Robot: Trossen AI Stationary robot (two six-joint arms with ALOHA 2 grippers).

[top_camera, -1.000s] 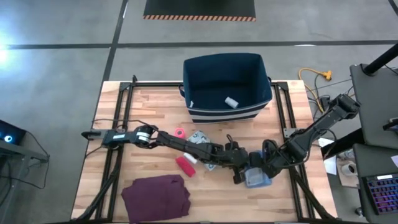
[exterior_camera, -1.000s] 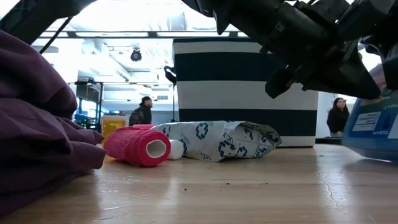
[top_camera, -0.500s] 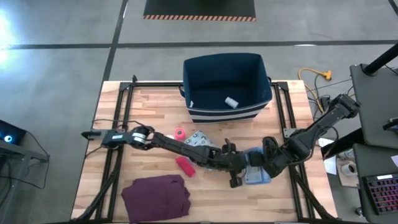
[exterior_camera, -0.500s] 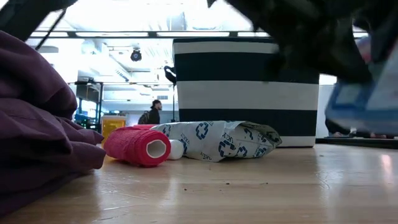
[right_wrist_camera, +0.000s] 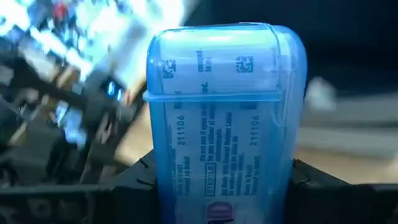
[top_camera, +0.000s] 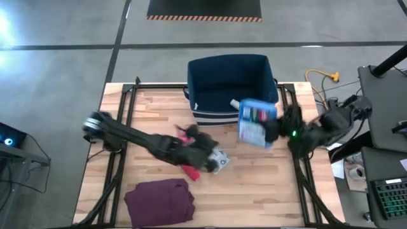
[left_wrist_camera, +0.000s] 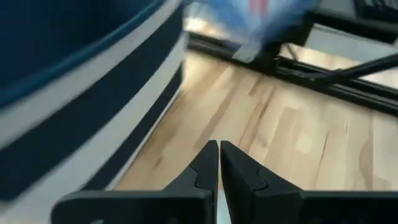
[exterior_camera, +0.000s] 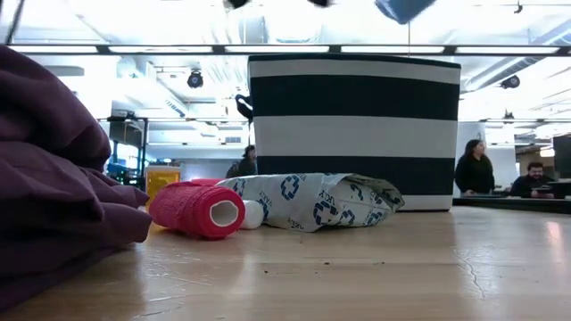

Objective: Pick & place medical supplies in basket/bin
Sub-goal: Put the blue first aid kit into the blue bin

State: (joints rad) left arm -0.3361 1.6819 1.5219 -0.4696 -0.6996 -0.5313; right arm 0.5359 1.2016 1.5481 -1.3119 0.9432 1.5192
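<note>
The right gripper should drop the blue first-aid case, now in the air above the bin's corner, inside the navy striped bin (top_camera: 218,97), beside its white roll.
The blue first-aid pouch (top_camera: 256,122), a translucent blue case with a printed label, is in the air above the navy striped bin's (top_camera: 232,86) near right corner. My right gripper (top_camera: 277,130) is shut on it. The pouch fills the right wrist view (right_wrist_camera: 227,118), and its corner shows at the top of the low view (exterior_camera: 406,7). My left gripper (left_wrist_camera: 219,167) is shut, high over the table in front of the bin, and blurred in the high view (top_camera: 213,158). The printed packet (exterior_camera: 312,201), red roll (exterior_camera: 196,208) and a small white roll (exterior_camera: 253,214) lie on the table. Another white roll (top_camera: 236,104) lies in the bin. My right gripper pinches the pouch between its two fingers (right_wrist_camera: 142,177), one on each long side (right_wrist_camera: 163,174) near the end toward the wrist. It comes roughly level from the table's right side. The pouch is lifted clear of the table and stands out beyond the fingertips.
A folded maroon cloth (top_camera: 159,200) lies at the near left and fills the left of the low view (exterior_camera: 53,178). The red roll (top_camera: 189,172) lies beside my left arm. Bare wood lies at the near right (top_camera: 267,184). People stand in the room beyond the table (exterior_camera: 475,168).
My right gripper has lifted the blue pouch off the near right of the table and swung it up and toward the far edge, to the bin's near right corner. My left gripper has drawn away from the pouch toward the table's left. Packet and rolls stay put.
</note>
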